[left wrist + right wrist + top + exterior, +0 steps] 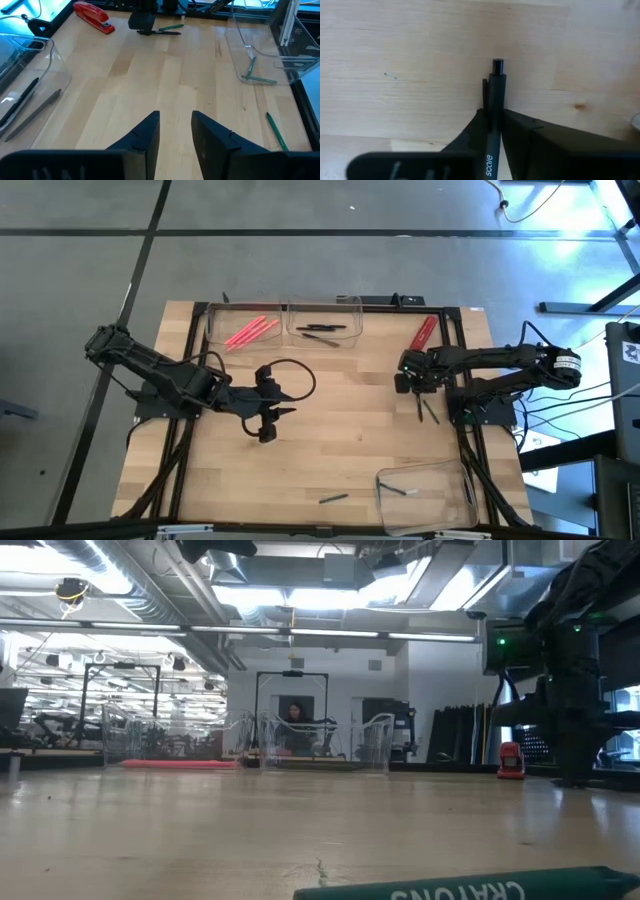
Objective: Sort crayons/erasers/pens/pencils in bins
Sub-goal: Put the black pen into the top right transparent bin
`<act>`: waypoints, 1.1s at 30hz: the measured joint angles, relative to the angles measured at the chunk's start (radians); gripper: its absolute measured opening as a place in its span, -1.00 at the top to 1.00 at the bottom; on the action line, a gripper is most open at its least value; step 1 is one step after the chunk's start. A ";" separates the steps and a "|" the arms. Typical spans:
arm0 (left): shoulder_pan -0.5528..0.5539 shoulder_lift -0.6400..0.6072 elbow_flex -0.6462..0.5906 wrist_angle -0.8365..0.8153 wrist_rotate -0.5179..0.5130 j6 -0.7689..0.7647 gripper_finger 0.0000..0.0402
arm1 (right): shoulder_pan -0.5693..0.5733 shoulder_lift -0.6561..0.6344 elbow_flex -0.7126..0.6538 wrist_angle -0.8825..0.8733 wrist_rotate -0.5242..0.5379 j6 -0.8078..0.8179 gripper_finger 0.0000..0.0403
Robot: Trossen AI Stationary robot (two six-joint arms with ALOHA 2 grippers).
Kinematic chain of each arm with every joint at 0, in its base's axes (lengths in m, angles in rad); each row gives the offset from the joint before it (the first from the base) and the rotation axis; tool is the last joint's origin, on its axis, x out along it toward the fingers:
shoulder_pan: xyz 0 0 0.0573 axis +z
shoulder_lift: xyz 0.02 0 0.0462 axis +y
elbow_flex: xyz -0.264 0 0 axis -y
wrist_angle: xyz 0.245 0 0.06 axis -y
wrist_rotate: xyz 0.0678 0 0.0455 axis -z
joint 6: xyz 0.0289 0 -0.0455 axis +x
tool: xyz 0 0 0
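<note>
The robot's right gripper should release the black pen on the black sticks in the far clear bin (321,329).
My right gripper (405,376) is near the table's right side, shut on a black pen (495,90). A green stick (431,412) lies on the table beside it. My left gripper (176,117) is open and empty above the table's left middle (268,420). Two clear bins stand at the far edge: one (245,328) holds pink-red sticks, the other (325,328) holds black ones. A third bin (425,495) at the near right holds green sticks. A green crayon (333,499) lies near the front edge and also shows in the low view (470,888). My right gripper pinches the black pen's barrel (493,117) between its two fingers. The pen runs lengthwise between the fingers, and its button end (497,64) sticks out past the fingertips toward the tabletop. Whether that end touches the wood, I cannot tell.
A red stapler (423,332) lies at the far right, just beyond my right gripper. A black cable loops over the wood beside my left gripper (290,375). Bare wood (340,430) lies between the two arms.
</note>
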 joint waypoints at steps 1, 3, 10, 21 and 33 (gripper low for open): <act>0.000 0.000 0.000 0.000 0.000 0.000 0.48 | 0.000 0.000 0.000 0.001 0.000 -0.011 0.77; 0.000 0.000 0.000 0.000 0.000 0.000 0.48 | 0.000 0.002 0.003 0.001 0.000 -0.015 0.76; 0.000 0.000 0.000 0.000 0.000 0.012 0.48 | 0.000 0.005 0.089 0.028 0.000 -0.073 0.77; 0.000 0.000 0.000 -0.007 0.000 0.027 0.48 | 0.001 0.005 0.352 0.005 0.002 -0.240 0.77; 0.020 0.000 0.000 -0.015 -0.009 0.025 0.48 | 0.000 0.100 0.767 0.020 0.082 -0.612 0.77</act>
